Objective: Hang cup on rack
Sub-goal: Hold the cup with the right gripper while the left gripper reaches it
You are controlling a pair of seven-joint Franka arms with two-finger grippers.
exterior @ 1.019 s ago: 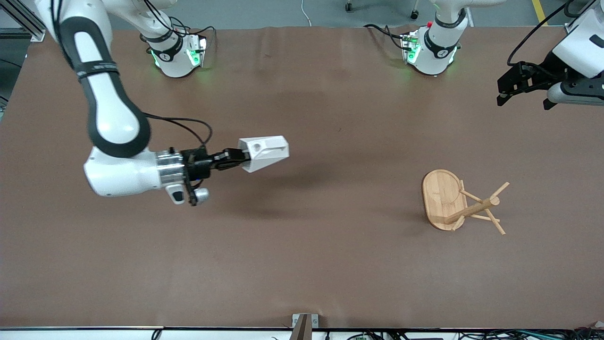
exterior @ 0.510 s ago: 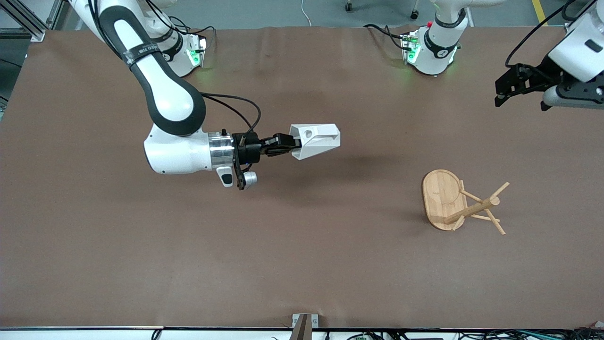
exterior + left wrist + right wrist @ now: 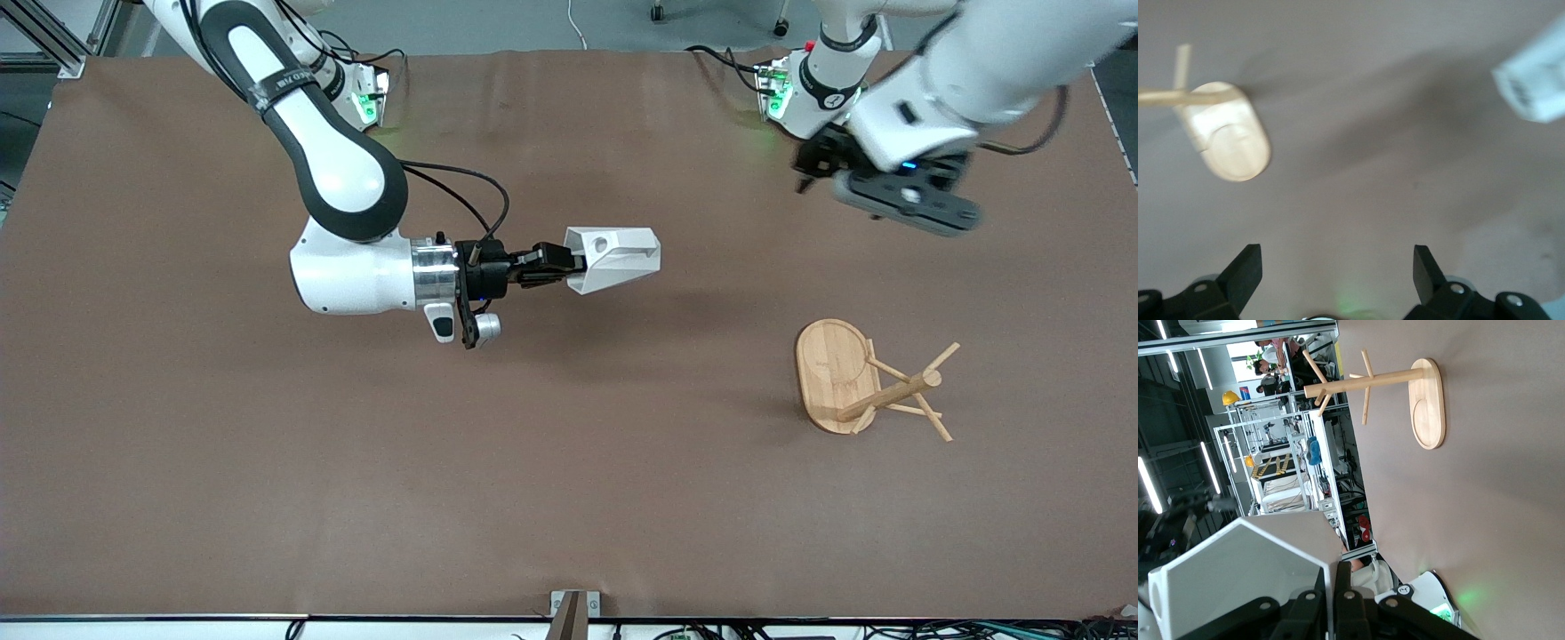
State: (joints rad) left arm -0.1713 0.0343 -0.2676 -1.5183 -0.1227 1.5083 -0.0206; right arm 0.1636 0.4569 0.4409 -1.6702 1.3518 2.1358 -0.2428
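I need to next close my left gripper on the loose end [image 3: 645,255] [image 3: 1521,89] of the white faceted cup, across from the end that my right gripper holds.
The white faceted cup [image 3: 615,256] hangs on its side in the air over the middle of the table, its mouth toward my right gripper. My right gripper [image 3: 569,266] is shut on the cup's wall at the mouth end, and that wall [image 3: 1238,580] sits between its fingers [image 3: 1345,587]. The bamboo rack [image 3: 893,391] stands toward the left arm's end of the table, on an oval base [image 3: 827,369]; it also shows in the wrist views as a rack [image 3: 1371,381] and a rack base [image 3: 1228,133]. My left gripper [image 3: 813,164] hovers open and holds nothing [image 3: 1338,263], over the table near its own base.
The two arm bases [image 3: 333,102] [image 3: 813,93] stand at the table's edge farthest from the front camera, with cables beside them. A small metal bracket [image 3: 573,609] sits at the nearest edge. Bare brown tabletop [image 3: 711,302] lies between the cup and the rack.
My right gripper has carried the cup toward the rack's end of the table. The left arm has swung in from the table's end to above the area near its base.
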